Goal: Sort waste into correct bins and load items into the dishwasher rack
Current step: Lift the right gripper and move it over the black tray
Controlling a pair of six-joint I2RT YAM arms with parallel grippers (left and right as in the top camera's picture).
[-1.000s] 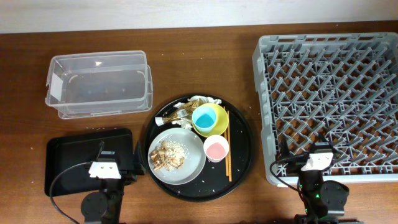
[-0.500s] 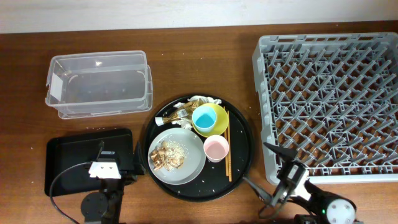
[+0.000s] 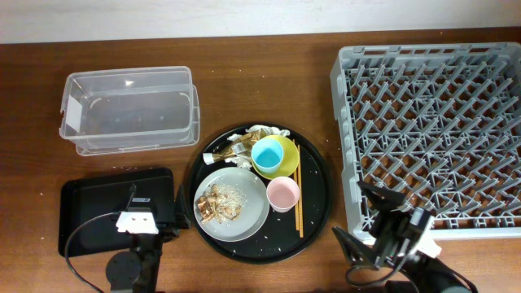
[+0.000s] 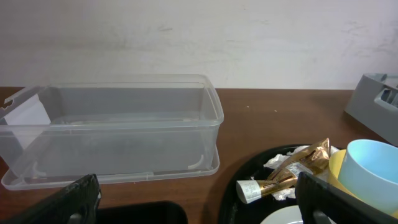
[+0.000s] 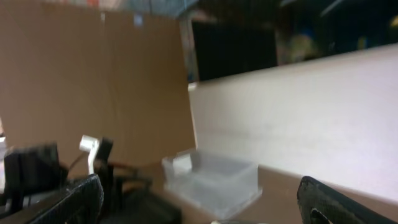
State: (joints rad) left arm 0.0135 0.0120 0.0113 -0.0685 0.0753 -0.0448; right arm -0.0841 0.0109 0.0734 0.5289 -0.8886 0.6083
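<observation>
My right gripper should move to the pink cup next and close on the cup's rim (image 3: 270, 201) beside the grey plate.
A round black tray (image 3: 317, 213) holds a yellow bowl (image 3: 285, 161) with a light-blue cup (image 3: 266, 153) in it, a pink cup (image 3: 283, 194), brown chopsticks (image 3: 298, 195) and a grey plate (image 3: 248, 218) with food scraps and rice (image 3: 218, 202). White napkins (image 3: 262, 131) and a gold-brown wrapper (image 3: 228, 150) lie at its back; the wrapper also shows in the left wrist view (image 4: 298, 171). My left gripper (image 3: 155, 210) is open and empty between the flat black tray (image 3: 98, 203) and the round tray. My right gripper (image 3: 362, 221) is open and empty at the near left corner of the grey rack (image 3: 431, 130).
The clear tub (image 3: 130, 110) stands at the back left; it also shows in the left wrist view (image 4: 118, 127) and, blurred, in the right wrist view (image 5: 214, 177). A pale wall runs behind the table. Rice grains are scattered on the wood around the round tray.
My right arm has risen by the rack's near left corner and turned left toward the round tray, its fingers still open. The left arm and the objects have not moved.
</observation>
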